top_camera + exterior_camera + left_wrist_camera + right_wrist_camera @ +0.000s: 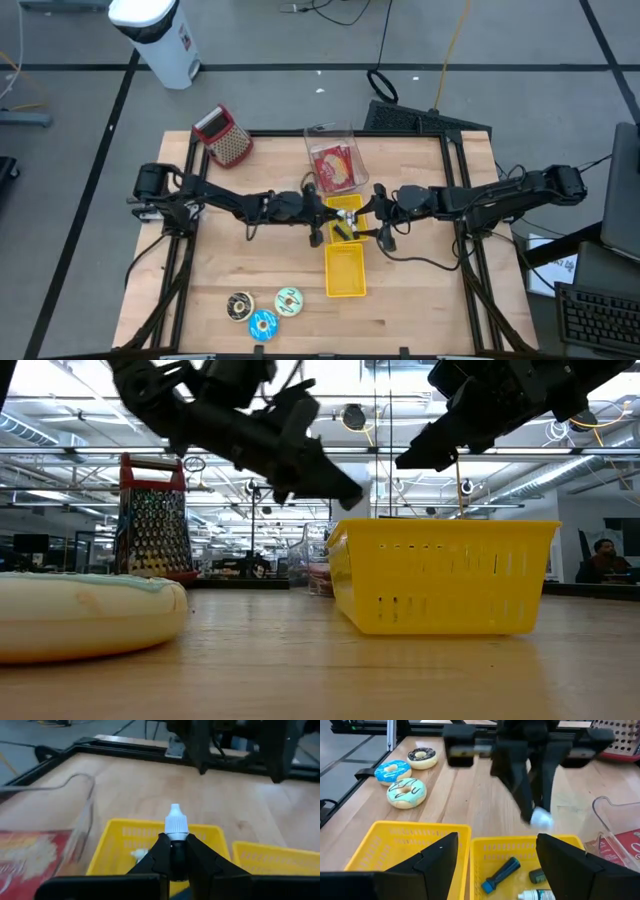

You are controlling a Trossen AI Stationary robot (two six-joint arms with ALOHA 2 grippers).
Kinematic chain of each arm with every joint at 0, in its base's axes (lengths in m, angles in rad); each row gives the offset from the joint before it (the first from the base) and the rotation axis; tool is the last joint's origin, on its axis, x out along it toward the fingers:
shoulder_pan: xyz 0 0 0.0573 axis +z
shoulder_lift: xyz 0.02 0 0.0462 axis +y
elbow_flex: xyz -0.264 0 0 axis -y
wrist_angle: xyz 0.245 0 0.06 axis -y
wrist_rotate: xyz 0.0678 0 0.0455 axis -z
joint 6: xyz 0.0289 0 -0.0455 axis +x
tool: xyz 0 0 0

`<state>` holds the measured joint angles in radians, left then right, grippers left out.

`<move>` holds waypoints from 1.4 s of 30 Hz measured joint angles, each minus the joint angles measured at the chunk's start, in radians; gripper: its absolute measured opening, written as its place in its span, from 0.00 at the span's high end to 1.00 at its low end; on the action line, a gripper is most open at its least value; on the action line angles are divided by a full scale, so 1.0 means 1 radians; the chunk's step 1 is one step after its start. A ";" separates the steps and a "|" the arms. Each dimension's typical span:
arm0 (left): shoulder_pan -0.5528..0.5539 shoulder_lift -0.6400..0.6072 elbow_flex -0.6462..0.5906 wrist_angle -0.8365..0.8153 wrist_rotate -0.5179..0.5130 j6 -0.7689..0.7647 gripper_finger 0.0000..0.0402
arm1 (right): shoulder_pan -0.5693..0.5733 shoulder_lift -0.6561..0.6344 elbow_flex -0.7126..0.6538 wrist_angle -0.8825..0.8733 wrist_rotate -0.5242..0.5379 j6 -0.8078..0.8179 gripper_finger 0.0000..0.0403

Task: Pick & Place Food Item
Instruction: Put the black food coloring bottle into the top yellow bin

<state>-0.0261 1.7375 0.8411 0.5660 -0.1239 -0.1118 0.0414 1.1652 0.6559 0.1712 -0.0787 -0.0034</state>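
Next, I release the bottle from my left gripper inside the far yellow basket (350, 226) (184, 876), toward the end of it that is by the second yellow basket.
My left gripper (175, 854) is shut on a small bottle with a white cap (176, 822) and hangs over the far yellow basket (345, 210); the left wrist view shows the cap (540, 818) from the side, tip up. My right gripper (497, 865) stands open on the other side of that basket, with nothing between its fingers. A second yellow basket (346, 270) lies nearer the table's front. Three iced donuts (263, 312) rest flat on the table near the front edge. At the back stands a clear tub (333, 160) with a red packet in it. My left gripper pinches the bottle between its two fingers (159, 851), just below the white cap (177, 836). The cap sticks out past the fingertips; the fingers hide the bottle's body. They come from the table's left, slanting a little downward. The bottle is lifted clear above the far basket.
The far basket holds a blue pen-like thing (501, 874), a dark piece (537, 875) and a white bottle (535, 895). A metal grater (225, 135) stands at the back left. Bare wood lies left and right of the baskets.
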 joint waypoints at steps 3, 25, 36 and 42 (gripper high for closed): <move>-0.007 -0.013 -0.059 0.155 0.012 -0.013 0.93 | 0.000 0.000 0.000 -0.002 0.003 -0.006 0.36; -0.059 0.142 0.140 -0.134 -0.086 -0.044 0.91 | -0.002 0.000 0.001 0.047 0.032 -0.012 0.36; -0.052 0.151 0.151 -0.134 -0.085 -0.048 0.91 | -0.002 0.000 0.000 0.033 0.029 -0.011 0.36; -0.050 0.151 0.151 -0.122 -0.085 -0.073 0.81 | -0.002 0.000 0.000 0.033 0.029 -0.012 0.36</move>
<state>-0.0761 1.8889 0.9924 0.4444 -0.2092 -0.1852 0.0395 1.1648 0.6563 0.2045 -0.0496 -0.0149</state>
